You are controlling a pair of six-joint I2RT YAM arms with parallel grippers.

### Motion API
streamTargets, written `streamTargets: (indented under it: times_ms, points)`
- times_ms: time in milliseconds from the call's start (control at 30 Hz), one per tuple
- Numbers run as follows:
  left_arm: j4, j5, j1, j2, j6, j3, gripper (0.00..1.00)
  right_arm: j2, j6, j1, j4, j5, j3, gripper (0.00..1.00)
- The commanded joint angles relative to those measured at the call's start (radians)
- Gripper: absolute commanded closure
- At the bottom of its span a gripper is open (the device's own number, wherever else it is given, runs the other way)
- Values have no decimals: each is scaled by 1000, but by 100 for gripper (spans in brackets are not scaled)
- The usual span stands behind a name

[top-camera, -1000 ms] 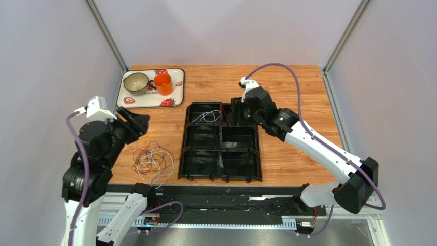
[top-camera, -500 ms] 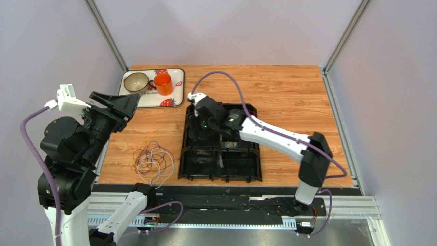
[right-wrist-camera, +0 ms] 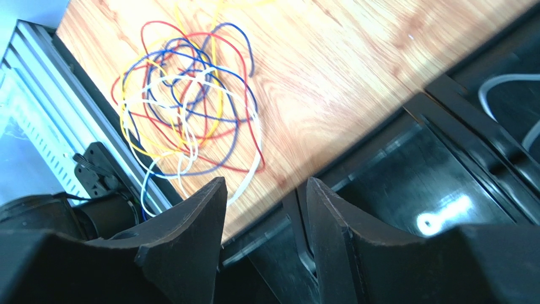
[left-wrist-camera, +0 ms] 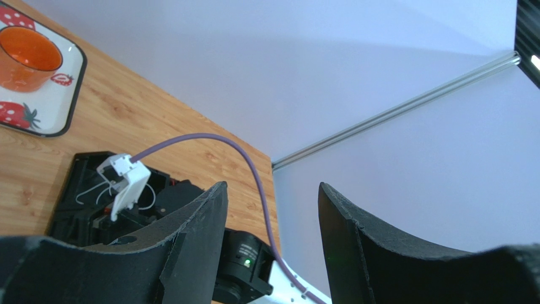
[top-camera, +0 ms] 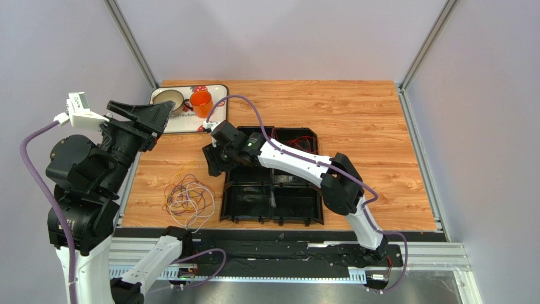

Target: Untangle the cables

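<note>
My right gripper is to go next to the red cable's sharp bend [top-camera: 207, 187] [right-wrist-camera: 262, 167], beside the black compartment tray, and close there.
The cables [top-camera: 188, 199] lie as one loose tangle of white, red, yellow and blue loops on the wood, left of the black compartment tray [top-camera: 225, 204]. The right wrist view shows the cables [right-wrist-camera: 187, 107] near the table's front rail. My right gripper [top-camera: 213, 162] hovers open over the tray's left edge, behind the tangle and apart from it; in its own view the right gripper [right-wrist-camera: 265, 183] holds nothing. My left gripper [top-camera: 149, 118] is raised high at the left, open and empty, and in its own view the left gripper [left-wrist-camera: 271, 190] faces the wall.
One white wire [right-wrist-camera: 507, 95] lies in a back compartment of the tray [right-wrist-camera: 443, 183]. At the back left a strawberry-print tray [top-camera: 220, 104] carries an orange mug [top-camera: 201, 103] and a grey cup [top-camera: 168, 100]. My right arm spans the black tray.
My right arm swung left from the tray's back right corner to its left edge. My left arm rose and tipped its gripper upward. The cables have not moved.
</note>
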Motion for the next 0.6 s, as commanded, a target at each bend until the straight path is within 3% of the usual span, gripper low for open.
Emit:
streamTargets:
  times_ms: [0,233,400,567]
  points:
    - [71,-15,6,14,8,22,37,49,5,0,20,-61,95,46]
    - [94,-29,6,11,-12,-27,37,112,17,0,41,-95,108,46]
    - [48,-46,6,19,53,-11,37,123,18,0,49,-112,105,46]
    - [-16,-105,6,-39,92,-105,36,123,-1,-3,44,-107,103,46]
